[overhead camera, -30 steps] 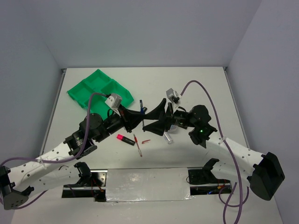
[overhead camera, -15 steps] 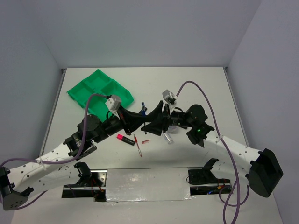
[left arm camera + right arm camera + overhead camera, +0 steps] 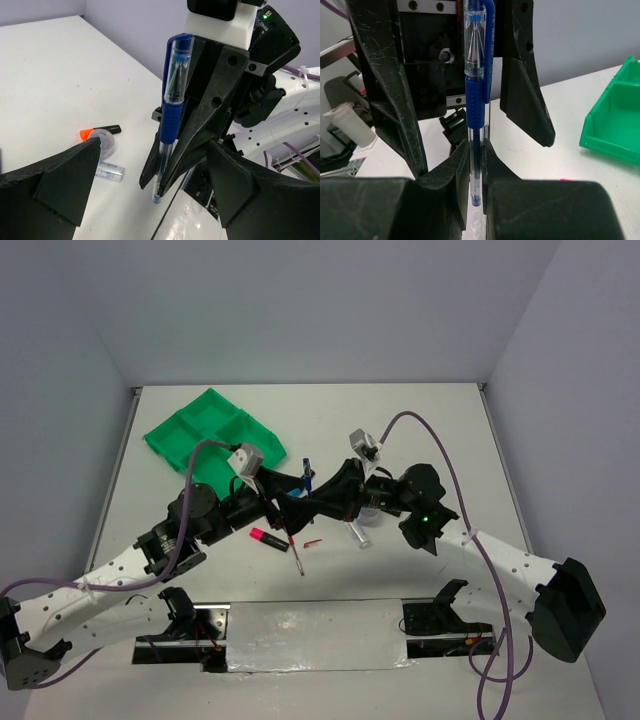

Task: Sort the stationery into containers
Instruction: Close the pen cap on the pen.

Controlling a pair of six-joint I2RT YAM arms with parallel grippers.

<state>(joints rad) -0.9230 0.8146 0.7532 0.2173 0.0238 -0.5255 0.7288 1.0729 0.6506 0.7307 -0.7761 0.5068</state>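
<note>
The right gripper's fingertips sit within the left gripper's open fingers at the blue pen's lower body, so next the left gripper moves up and takes the pen's top (image 3: 181,39).
A blue pen (image 3: 476,100) stands upright in mid-air above the table, and my right gripper (image 3: 476,150) is shut on its clear lower barrel. My left gripper (image 3: 152,150) is open, with its fingers (image 3: 385,85) spread wide on either side of the pen and not touching it. In the top view the two grippers meet at the table's middle, left gripper (image 3: 298,498) facing right gripper (image 3: 320,502), with the pen (image 3: 305,478) between them. The green four-compartment tray (image 3: 215,430) lies at the far left.
On the table below lie a pink-ended highlighter (image 3: 268,537), a thin red pen (image 3: 296,552) and a small red piece (image 3: 313,541). An orange-ended highlighter (image 3: 100,131), a clear tape roll (image 3: 105,142) and a clear tube (image 3: 109,172) lie under the right arm.
My right gripper moved in and shut on the blue pen. My left gripper, which was holding the pen, has opened wide.
</note>
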